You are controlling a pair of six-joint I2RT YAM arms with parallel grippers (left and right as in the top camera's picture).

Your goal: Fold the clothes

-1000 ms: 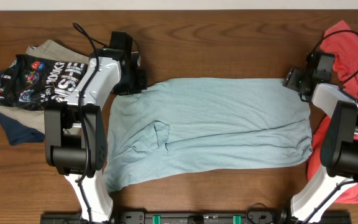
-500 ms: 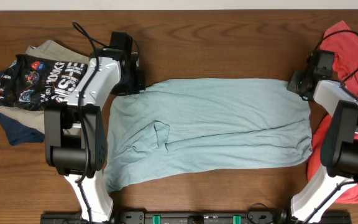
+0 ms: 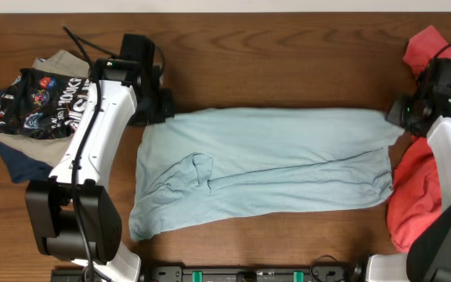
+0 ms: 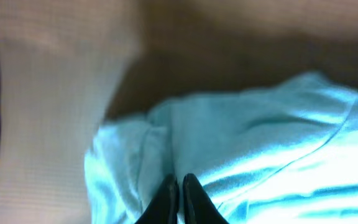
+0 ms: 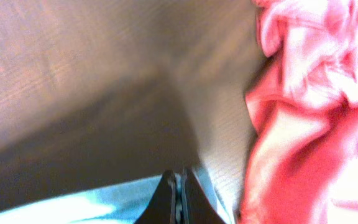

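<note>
The robot's right gripper should release the back corner of the light blue garment, now spread across the wooden table, on its front layer (image 3: 387, 171) next to the red garment.
A light blue garment (image 3: 265, 168) lies spread across the middle of the wooden table, wrinkled at its front left. My left gripper (image 3: 156, 117) is shut on its back left corner; in the left wrist view the shut fingertips (image 4: 180, 183) pinch a fold of the blue cloth (image 4: 260, 137). My right gripper (image 3: 396, 117) is shut on the back right corner. The right wrist view shows a thin strip of blue cloth (image 5: 104, 202) squeezed between the right gripper's (image 5: 179, 180) tips. The garment's back edge runs taut and straight between the two grippers.
A pile of clothes (image 3: 37, 106), black printed on top of beige and navy, sits at the back left. A red garment (image 3: 421, 180) lies crumpled along the right edge, close beside the right gripper (image 5: 309, 112). A black rail (image 3: 257, 274) runs along the table's front edge.
The right gripper closed on the garment's back right corner. Both grippers moved toward the front and outward, drawing the back edge forward and straighter.
</note>
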